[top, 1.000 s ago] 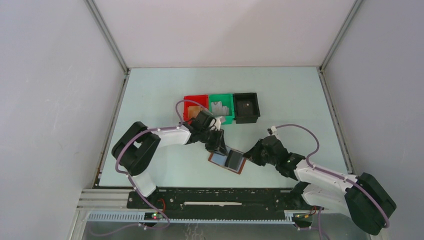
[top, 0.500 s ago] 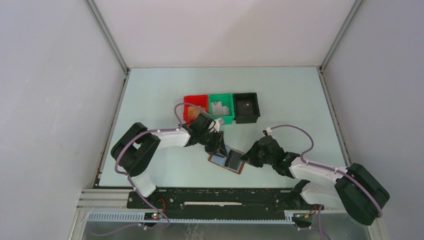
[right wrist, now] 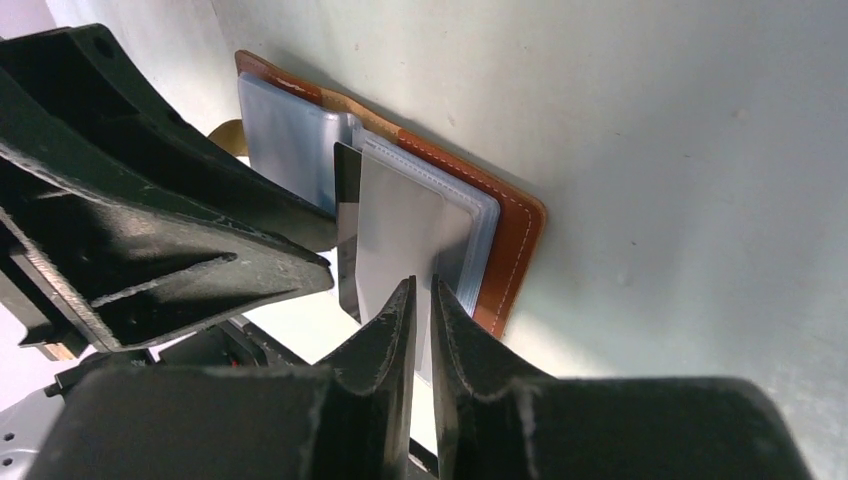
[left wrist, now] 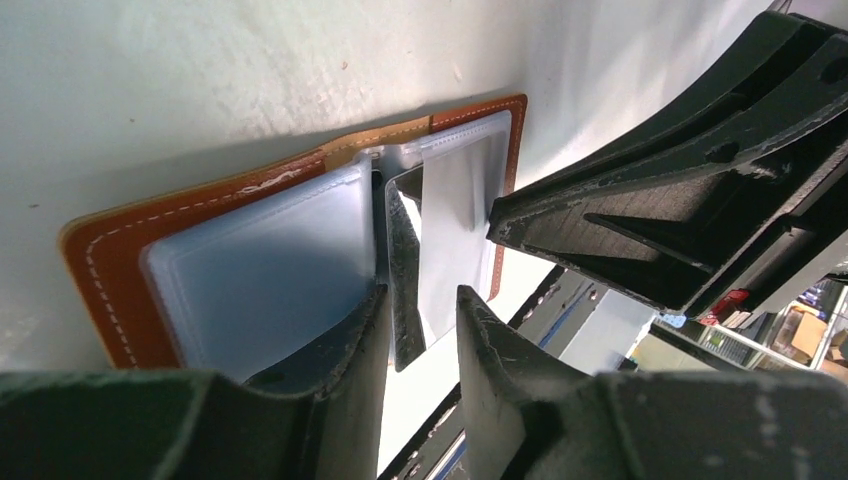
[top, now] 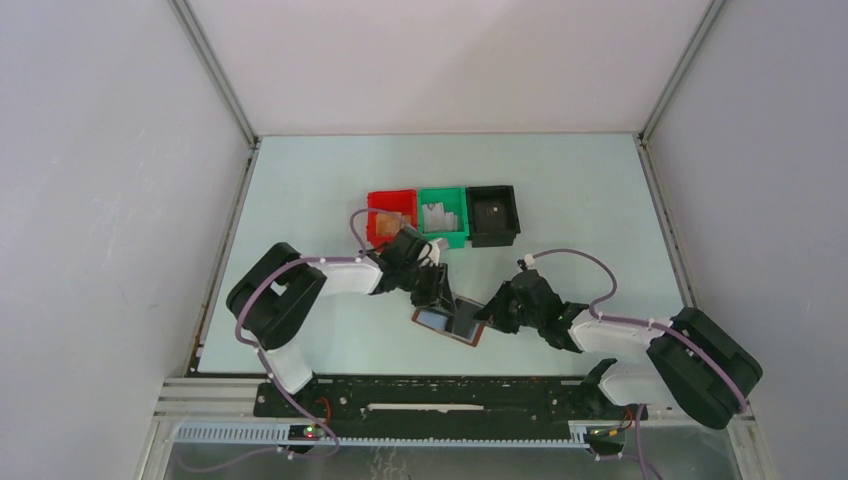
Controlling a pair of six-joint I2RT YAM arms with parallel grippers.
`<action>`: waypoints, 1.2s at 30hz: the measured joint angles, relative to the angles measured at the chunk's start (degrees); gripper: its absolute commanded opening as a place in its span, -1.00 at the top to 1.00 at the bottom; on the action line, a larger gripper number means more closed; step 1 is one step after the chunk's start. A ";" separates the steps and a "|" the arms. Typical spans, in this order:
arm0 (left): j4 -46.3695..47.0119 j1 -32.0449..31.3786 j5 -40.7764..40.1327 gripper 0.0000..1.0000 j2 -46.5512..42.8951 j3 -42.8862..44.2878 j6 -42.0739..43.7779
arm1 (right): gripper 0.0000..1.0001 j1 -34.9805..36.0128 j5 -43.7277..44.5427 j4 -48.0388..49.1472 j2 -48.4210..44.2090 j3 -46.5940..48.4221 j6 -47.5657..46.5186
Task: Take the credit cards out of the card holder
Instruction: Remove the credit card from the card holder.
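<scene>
Next, I pinch the credit card by its exposed edge [left wrist: 402,275] with my left gripper and pull while my right gripper pins the sleeve, as the card sits partly inside the sleeve.
The card holder [top: 432,320] lies open on the table, brown leather with light blue-grey inner faces [left wrist: 120,270] [right wrist: 515,240]. A dark grey credit card [right wrist: 400,230] is tilted up out of its right panel; it also shows edge-on in the left wrist view [left wrist: 403,280] and in the top view [top: 466,321]. My right gripper [right wrist: 422,290] [top: 487,318] is shut and pressing on the holder's right panel. My left gripper [left wrist: 420,310] [top: 441,298] is open over the fold, one finger on the left panel, the card's edge between its fingers without being pinched.
A red bin [top: 391,213], a green bin [top: 442,212] and a black bin [top: 492,212] stand in a row just behind the card holder. The two grippers are very close together over the holder. The black base rail [top: 440,395] runs along the near edge.
My right gripper has moved left up to the card holder and closed, pressing on its right panel. The card holder has slid slightly left. My left gripper has barely moved.
</scene>
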 measured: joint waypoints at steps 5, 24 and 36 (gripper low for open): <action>0.83 0.00 -0.02 0.26 0.02 -1.51 -0.59 | 0.64 0.02 -0.61 2.67 1.90 0.07 0.46; 10.16 1.11 2.60 1.00 0.20 -6.95 -5.55 | 0.65 -0.48 -1.46 4.94 3.43 0.07 1.01; 9.73 4.55 1.31 1.00 -3.69 -10.01 -5.03 | 0.65 -1.36 -2.34 7.91 5.40 -0.04 1.01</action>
